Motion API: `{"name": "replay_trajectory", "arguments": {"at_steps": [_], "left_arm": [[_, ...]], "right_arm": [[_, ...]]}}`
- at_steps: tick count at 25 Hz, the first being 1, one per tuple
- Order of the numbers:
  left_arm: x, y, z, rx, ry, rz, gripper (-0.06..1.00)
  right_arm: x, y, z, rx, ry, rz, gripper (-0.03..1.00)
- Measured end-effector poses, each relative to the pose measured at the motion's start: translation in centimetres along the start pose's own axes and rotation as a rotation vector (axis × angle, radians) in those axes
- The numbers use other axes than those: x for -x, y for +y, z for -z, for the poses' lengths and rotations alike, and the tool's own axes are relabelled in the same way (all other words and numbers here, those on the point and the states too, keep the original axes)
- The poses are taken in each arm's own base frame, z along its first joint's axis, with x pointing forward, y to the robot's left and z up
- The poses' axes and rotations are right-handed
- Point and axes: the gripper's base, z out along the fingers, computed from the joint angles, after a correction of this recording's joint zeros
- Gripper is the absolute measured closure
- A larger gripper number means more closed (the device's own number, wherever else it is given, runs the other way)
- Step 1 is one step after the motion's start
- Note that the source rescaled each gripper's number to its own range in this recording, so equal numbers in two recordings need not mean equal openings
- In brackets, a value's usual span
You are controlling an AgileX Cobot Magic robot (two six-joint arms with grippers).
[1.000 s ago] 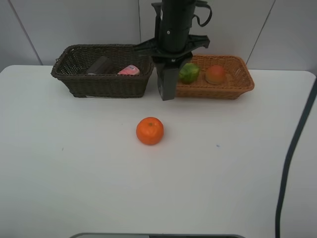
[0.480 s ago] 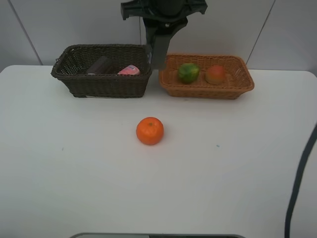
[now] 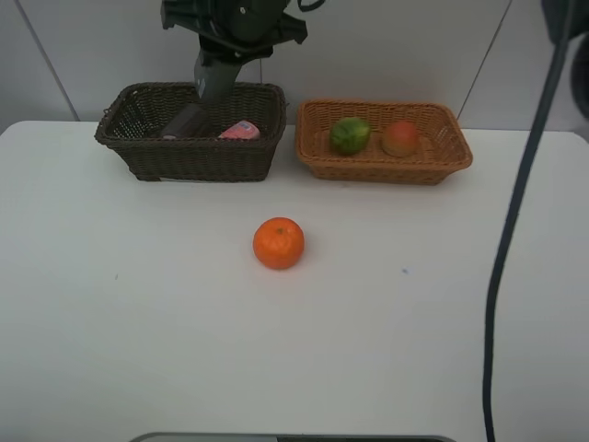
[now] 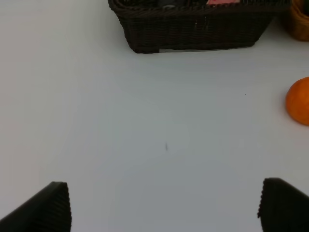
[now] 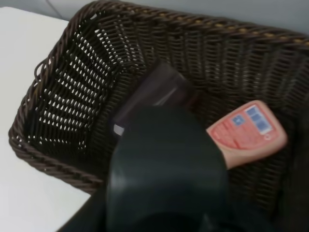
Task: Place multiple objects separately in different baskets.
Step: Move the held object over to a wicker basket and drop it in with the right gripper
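Observation:
Next, my right gripper should lower the dark grey-green object into the dark wicker basket, as it's still too high to be set free beside the pink squeeze bottle [image 3: 200,131] [image 5: 182,121].
An orange [image 3: 278,242] [image 4: 299,101] lies alone on the white table in front of the two baskets. The dark brown basket [image 3: 147,157] [image 5: 53,87] [image 4: 193,34] holds a mauve cup [image 3: 187,121] [image 5: 152,94] on its side and a pink squeeze bottle [image 3: 240,131] [image 5: 246,133]. In the orange-tan basket [image 3: 386,168] sit a green fruit [image 3: 350,134] and a red-yellow fruit [image 3: 400,138]. My right gripper [image 3: 213,81] [image 5: 164,169] holds a dark grey-green object above the dark basket, over the cup. My left gripper [image 4: 166,208] stands open over bare table, short of the orange.
A dark cable [image 3: 515,230] hangs down the right side of the exterior high view. A white tiled wall stands right behind the baskets. The table's front edge meets a grey rim [image 3: 294,437].
My right arm has swung left and upward, from the gap beside the orange-tan basket to above the dark brown basket. The orange and the basket contents have not moved.

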Motion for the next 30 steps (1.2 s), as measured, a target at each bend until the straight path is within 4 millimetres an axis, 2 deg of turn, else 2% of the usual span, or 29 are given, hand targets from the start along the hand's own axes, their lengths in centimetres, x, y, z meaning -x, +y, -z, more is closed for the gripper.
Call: {"name": "replay_trajectory", "arguments": {"at_steps": [4,8,15,23,30], "left_arm": [[0.0,0.0,0.0,0.000,0.000,0.000,-0.02],[0.0,0.0,0.0,0.000,0.000,0.000,-0.02],[0.0,0.0,0.0,0.000,0.000,0.000,-0.02],[0.0,0.0,0.0,0.000,0.000,0.000,-0.02],[0.0,0.0,0.0,0.000,0.000,0.000,-0.02]], "right_arm": [[-1.2,0.0,-3.4,0.030,-0.016,-0.017,0.94],[-1.6,-0.2,-5.2,0.064,-0.059,-0.053,0.94],[-1.5,-1.4,-7.0,0.080,-0.131,-0.088,0.94],[-3.5,-2.1,-9.7,0.064,-0.070,-0.101,0.94],[-3.6,-2.1,-9.9,0.063,-0.066,-0.102,0.95]]}}
